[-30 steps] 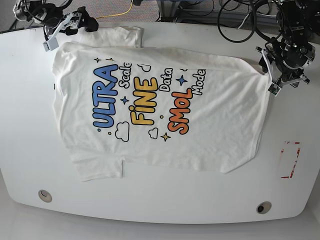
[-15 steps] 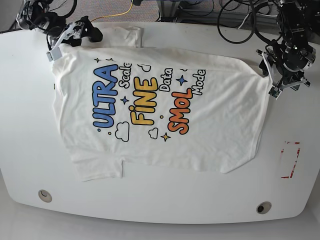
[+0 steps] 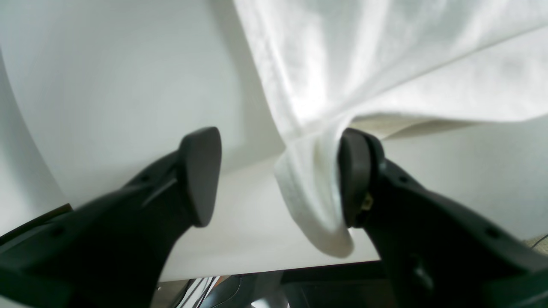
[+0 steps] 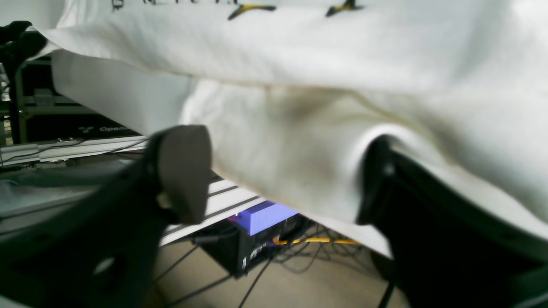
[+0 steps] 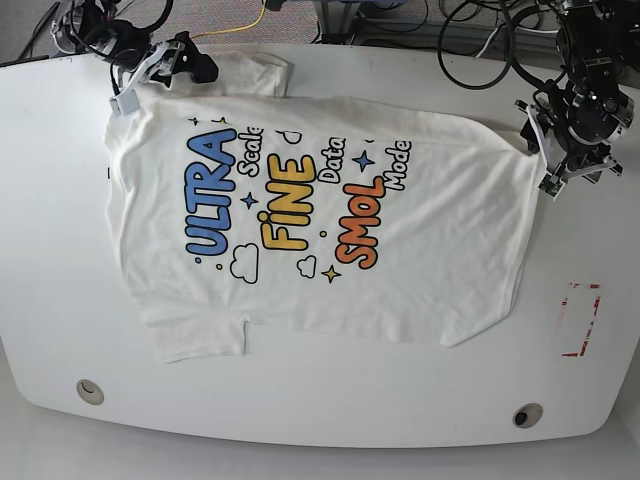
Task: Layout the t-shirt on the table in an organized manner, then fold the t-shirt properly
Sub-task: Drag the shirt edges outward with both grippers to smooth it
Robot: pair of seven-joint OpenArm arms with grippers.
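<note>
Next, my left gripper pinches the shirt's rolled fold [image 3: 314, 182] while my right gripper pulls the shirt's edge tight before folding, because the shirt's edge nearest my base sags over the print.
The white t-shirt [image 5: 320, 220] lies spread on the table [image 5: 400, 400], print side up, with one sleeve at the lower left and one at the back. My right gripper [image 5: 140, 82] is at the shirt's far left corner. In the right wrist view it [image 4: 278, 175] is open, and the shirt's edge [image 4: 299, 162] sags between the fingers and drapes over the right one. My left gripper [image 5: 548, 160] is at the shirt's far right corner. It [image 3: 278, 177] is open too, with a rolled fold of cloth [image 3: 312, 188] resting against its right finger [image 3: 355, 175].
A red-outlined rectangle mark [image 5: 580, 320] is near the table's right edge. Two round holes [image 5: 90, 390] [image 5: 527, 414] sit along the front edge. Black cables [image 5: 480, 50] lie behind the table. Under the table edge, a purple box [image 4: 269, 216] and wires show.
My right gripper has slid to the right along the shirt's far left corner, and the back sleeve shifted slightly. The left arm has hardly moved.
</note>
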